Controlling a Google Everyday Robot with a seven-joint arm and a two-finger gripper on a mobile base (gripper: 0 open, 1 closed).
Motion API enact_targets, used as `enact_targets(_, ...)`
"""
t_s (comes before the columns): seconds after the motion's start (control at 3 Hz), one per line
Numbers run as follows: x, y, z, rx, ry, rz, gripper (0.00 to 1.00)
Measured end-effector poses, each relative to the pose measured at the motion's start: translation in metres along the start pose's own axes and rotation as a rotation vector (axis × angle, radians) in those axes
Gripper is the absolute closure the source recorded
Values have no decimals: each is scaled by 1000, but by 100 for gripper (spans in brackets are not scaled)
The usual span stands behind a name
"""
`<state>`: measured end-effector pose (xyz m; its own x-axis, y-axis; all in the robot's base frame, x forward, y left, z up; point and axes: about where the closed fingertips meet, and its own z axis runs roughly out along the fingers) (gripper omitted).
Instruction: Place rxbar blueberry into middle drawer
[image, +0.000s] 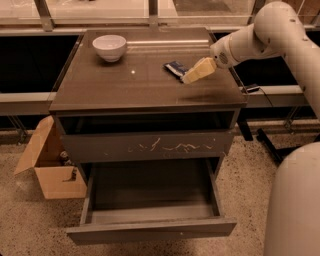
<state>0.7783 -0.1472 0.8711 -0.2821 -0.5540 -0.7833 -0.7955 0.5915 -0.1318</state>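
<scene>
My gripper should close on the near end of the rxbar blueberry (184, 77), the end farther from the white bowl.
The rxbar blueberry (173, 67), a small dark blue bar, lies flat on the cabinet top (125, 87), right of centre. My gripper (196, 72) hangs over the top just right of the bar, its yellowish tip at the bar's right end and partly covering it. I cannot tell whether it touches the bar. The middle drawer (150, 231) is pulled out below the scratched grey front (150, 146). Its plain front faces me and nothing shows inside it.
A white bowl (109, 47) stands at the back left of the cabinet top. An open cardboard box (47, 167) sits on the floor left of the cabinet. My white arm (295, 60) reaches in from the right. A black stand leg (267, 145) lies on the floor at right.
</scene>
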Motion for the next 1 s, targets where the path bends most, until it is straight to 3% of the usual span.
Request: enact_targets(1.0,1,-22,63,16,-42,127,0)
